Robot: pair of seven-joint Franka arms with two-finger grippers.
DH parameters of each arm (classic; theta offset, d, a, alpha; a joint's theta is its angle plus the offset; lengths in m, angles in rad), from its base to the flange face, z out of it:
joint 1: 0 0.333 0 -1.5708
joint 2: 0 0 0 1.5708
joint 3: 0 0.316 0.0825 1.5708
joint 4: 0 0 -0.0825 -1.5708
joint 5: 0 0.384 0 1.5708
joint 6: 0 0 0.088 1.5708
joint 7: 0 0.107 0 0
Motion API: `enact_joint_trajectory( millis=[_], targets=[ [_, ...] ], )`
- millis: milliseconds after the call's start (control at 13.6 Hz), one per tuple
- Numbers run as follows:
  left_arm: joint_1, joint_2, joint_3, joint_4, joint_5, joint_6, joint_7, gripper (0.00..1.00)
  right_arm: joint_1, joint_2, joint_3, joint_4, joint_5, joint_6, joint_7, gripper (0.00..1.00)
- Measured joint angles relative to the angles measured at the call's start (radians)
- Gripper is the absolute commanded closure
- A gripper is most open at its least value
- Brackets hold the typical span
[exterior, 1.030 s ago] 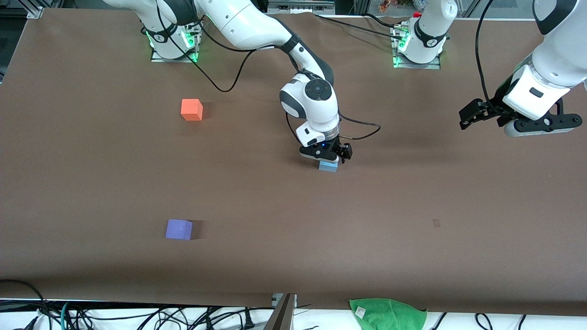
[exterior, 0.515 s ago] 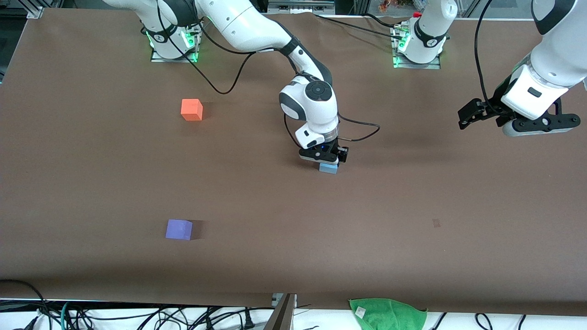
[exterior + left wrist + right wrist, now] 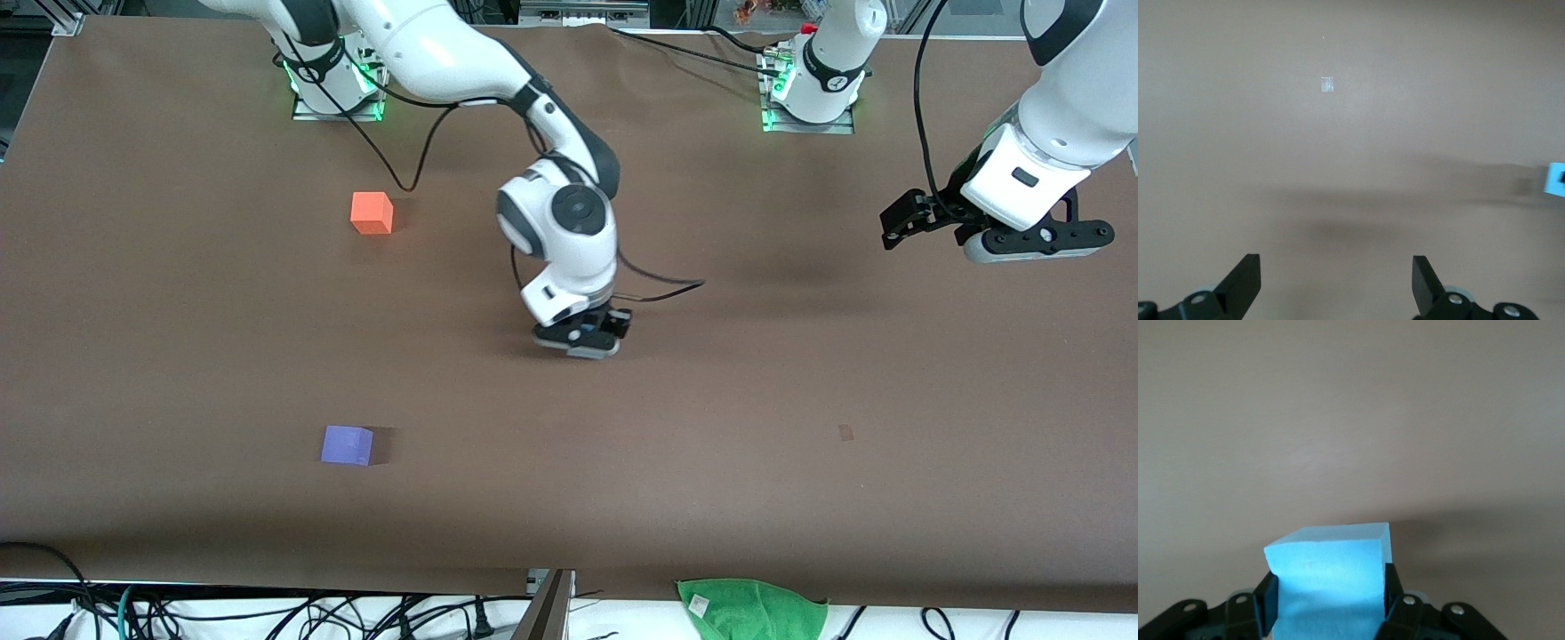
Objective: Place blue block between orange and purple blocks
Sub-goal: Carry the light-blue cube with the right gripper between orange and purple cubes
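Observation:
The blue block, now held over the table's middle, will be set free by my right gripper on the brown table halfway (image 3: 368, 324) between the orange block and the purple block.
My right gripper (image 3: 578, 348) is shut on the blue block (image 3: 1328, 577) and holds it over the middle of the table. In the front view the hand hides the block. A sliver of the block shows at the edge of the left wrist view (image 3: 1556, 180). The orange block (image 3: 372, 213) sits toward the right arm's end, far from the front camera. The purple block (image 3: 347, 445) sits at the same end, nearer to the camera. My left gripper (image 3: 1036, 247) hangs open and empty (image 3: 1336, 267) over the left arm's end.
A green cloth (image 3: 751, 609) lies off the table's near edge, with cables along that edge. A small pale mark (image 3: 845, 433) is on the brown table cover. The arm bases stand along the edge farthest from the camera.
My right gripper has carried the blue block from its spot on the table toward the right arm's end and the front camera. The left gripper has drifted slightly.

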Motion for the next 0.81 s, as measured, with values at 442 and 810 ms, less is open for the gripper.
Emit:
enact_joint_trajectory(
  millis=[442, 810],
  targets=[
    [0.0, 0.0, -0.025, 0.0, 0.0, 0.0, 0.0, 0.0, -0.263, -0.274, -0.009, -0.34, 0.073, -0.057, -0.562, 0.68],
    [0.007, 0.0, -0.021, 0.0, 0.0, 0.002, 0.0, 0.0, -0.43, -0.455, -0.01, -0.659, 0.079, -0.029, -0.851, 0.67]
  ],
)
